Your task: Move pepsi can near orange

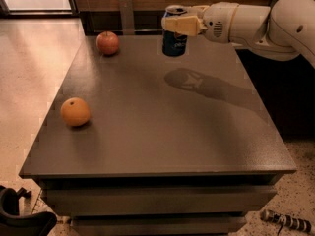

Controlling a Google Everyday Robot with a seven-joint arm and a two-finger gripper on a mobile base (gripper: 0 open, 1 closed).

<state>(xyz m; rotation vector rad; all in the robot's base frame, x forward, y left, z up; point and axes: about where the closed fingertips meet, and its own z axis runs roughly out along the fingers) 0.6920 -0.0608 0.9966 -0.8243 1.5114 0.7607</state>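
Note:
Next, my gripper lets go of the pepsi can on the dark table [109,127] close beside the orange, on the side facing the table's middle.
The pepsi can [174,42] is dark blue with a silver top and hangs above the far middle of the dark table [162,132], its shadow on the top below it. My gripper [178,24] is shut on the can's upper part, reaching in from the right. The orange [75,111] lies near the table's left edge, well away from the can, down and to the left.
A red apple [108,43] sits at the far left corner of the table. A wooden wall runs behind the table. My white arm [256,23] crosses the far right side. Light floor lies to the left.

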